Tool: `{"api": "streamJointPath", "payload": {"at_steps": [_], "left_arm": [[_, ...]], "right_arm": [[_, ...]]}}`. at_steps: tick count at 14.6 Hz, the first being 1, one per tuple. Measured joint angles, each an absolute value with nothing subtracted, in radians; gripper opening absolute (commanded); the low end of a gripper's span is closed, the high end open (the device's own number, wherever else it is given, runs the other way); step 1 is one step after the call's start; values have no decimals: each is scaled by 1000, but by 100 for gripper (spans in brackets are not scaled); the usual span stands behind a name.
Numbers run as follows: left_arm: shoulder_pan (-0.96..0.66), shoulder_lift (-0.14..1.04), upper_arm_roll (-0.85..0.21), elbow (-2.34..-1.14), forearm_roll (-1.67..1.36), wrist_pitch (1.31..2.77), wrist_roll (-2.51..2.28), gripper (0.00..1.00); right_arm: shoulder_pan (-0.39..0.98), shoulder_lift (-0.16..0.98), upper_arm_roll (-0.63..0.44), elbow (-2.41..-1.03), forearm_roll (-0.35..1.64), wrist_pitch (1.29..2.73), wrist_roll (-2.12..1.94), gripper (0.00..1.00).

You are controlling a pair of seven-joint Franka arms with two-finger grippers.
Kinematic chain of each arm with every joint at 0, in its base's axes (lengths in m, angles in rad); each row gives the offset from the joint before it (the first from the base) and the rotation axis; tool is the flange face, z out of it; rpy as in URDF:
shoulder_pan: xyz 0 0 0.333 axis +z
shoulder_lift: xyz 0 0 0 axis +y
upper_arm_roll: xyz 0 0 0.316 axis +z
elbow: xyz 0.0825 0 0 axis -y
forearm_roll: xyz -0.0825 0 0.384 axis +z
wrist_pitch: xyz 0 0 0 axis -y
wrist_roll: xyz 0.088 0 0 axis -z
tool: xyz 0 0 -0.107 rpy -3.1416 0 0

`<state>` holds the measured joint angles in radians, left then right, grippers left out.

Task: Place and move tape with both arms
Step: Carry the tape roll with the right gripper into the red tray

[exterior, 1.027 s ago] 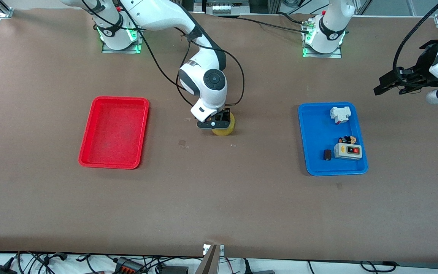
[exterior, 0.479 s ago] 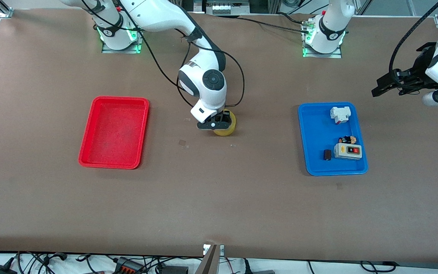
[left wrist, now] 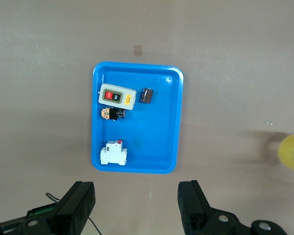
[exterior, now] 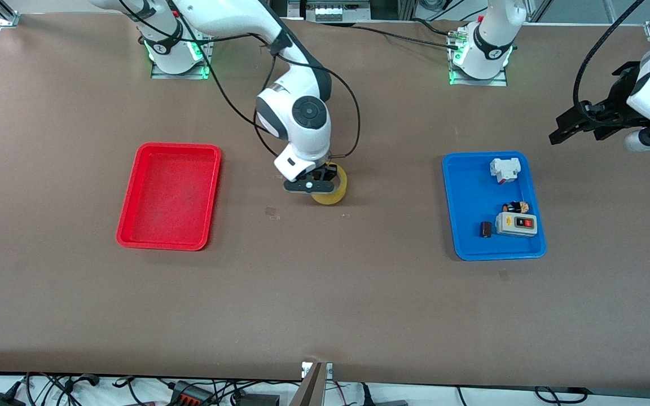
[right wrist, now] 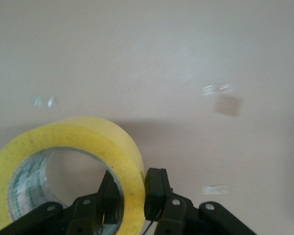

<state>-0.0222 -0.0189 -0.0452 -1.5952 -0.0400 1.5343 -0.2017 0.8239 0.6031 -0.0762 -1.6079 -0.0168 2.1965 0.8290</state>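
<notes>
Next, I let go of the tape with my right gripper near the middle of the empty red tray [exterior: 170, 190].
The tape [exterior: 332, 190] is a yellow ring with a wide hollow core, at the middle of the table between the two trays. My right gripper [exterior: 315, 181] is shut on its wall, one finger inside the core and one outside, as the right wrist view [right wrist: 133, 192] shows on the tape [right wrist: 78, 147]. The roll looks lifted just off the table. My left gripper [exterior: 563, 128] is open and empty, up in the air over the table's left-arm end beside the blue tray [exterior: 466, 192]. In the left wrist view its fingers [left wrist: 196, 205] frame the blue tray, with the tape [left wrist: 291, 152] at the edge.
A red tray [exterior: 168, 194], empty, lies toward the right arm's end. The blue tray [left wrist: 161, 122] holds a white breaker [exterior: 504, 168], a grey switch box [exterior: 516, 224], a small black cylinder [exterior: 486, 229] and a small dark part [exterior: 515, 207].
My right gripper has shifted a little toward the red tray with the tape in it. My left gripper has drifted slightly leftward in the view.
</notes>
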Motion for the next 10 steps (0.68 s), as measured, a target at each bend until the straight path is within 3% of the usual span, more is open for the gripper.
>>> {"api": "streamJointPath", "payload": {"at_steps": [6, 10], "left_arm": [[-22, -22, -45, -1600, -40, 1534, -202, 100], [-22, -22, -45, -1601, -40, 1534, -202, 100]], "right_arm": [[573, 355, -83, -1844, -17, 2155, 615, 2], [409, 258, -84, -2045, -17, 2207, 409, 2]]}}
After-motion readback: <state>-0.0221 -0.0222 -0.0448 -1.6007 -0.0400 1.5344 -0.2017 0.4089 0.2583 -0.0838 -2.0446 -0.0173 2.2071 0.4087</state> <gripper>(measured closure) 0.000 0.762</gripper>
